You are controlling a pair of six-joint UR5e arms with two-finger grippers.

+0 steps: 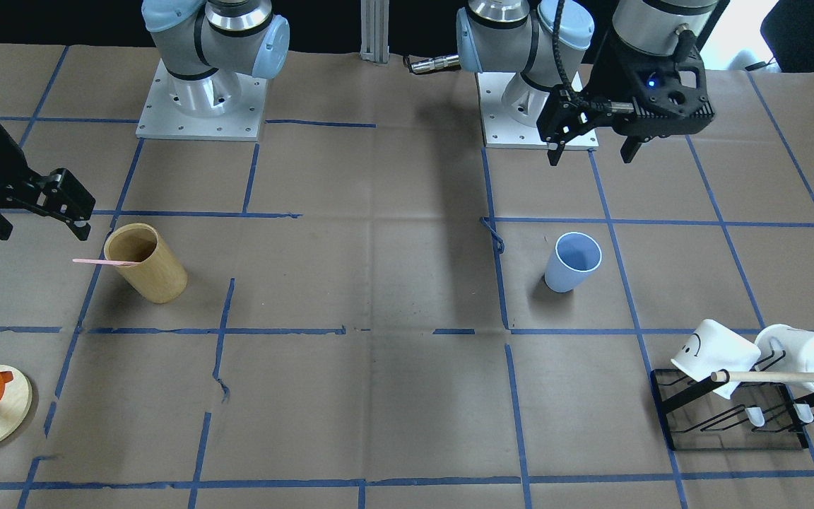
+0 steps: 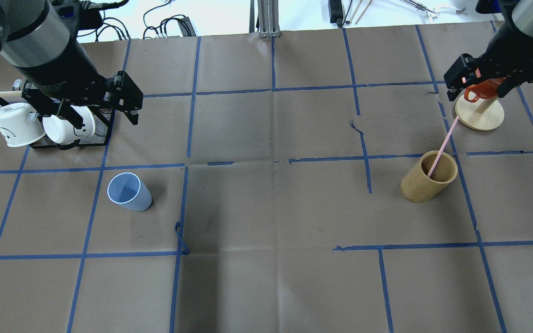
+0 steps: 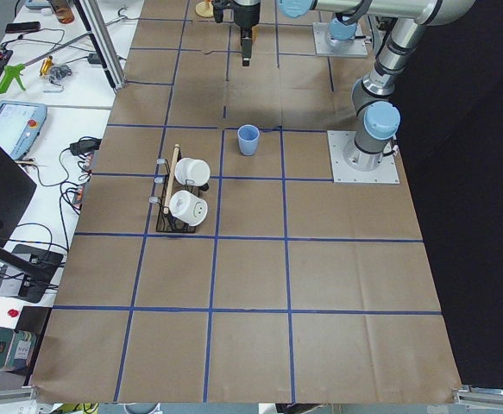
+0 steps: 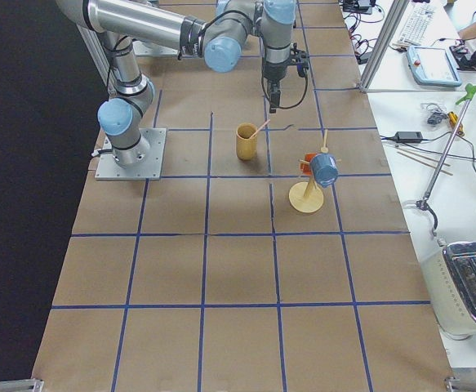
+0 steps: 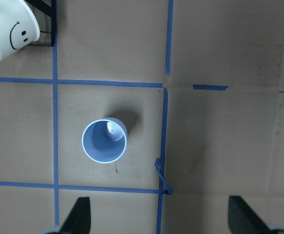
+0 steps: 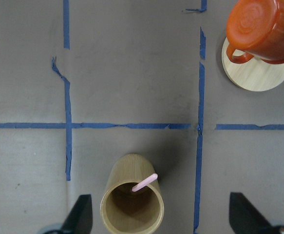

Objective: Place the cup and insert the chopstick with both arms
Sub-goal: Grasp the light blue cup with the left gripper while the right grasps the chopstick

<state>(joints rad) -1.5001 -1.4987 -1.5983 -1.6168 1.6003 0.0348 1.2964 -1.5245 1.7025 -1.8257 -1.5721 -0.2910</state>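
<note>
The pale blue cup's rim (image 1: 557,247) (image 5: 126,144), at the side facing the tan wooden cup, will be gripped by my left gripper.
The pale blue cup (image 1: 573,261) stands upright on the brown table, also in the overhead view (image 2: 129,192) and the left wrist view (image 5: 104,141). My left gripper (image 1: 589,155) hovers open and empty above and beyond it (image 2: 107,121), fingers (image 5: 81,214) spread wide. One pink chopstick (image 1: 103,261) leans in the tan wooden cup (image 1: 145,263), sticking out over the rim (image 2: 442,148) (image 6: 144,182). My right gripper (image 1: 43,230) hangs open and empty high beside the tan cup (image 2: 428,176), its fingers (image 6: 81,214) apart.
A black rack (image 1: 732,424) with two white mugs (image 2: 16,125) and a wooden dowel (image 1: 788,377) sits at the front right, well in front of the left gripper. An orange mug (image 2: 479,90) on a round wooden stand (image 2: 479,115) is in front of the right gripper, at the front left. Arm bases (image 1: 202,106) stand at the back.
</note>
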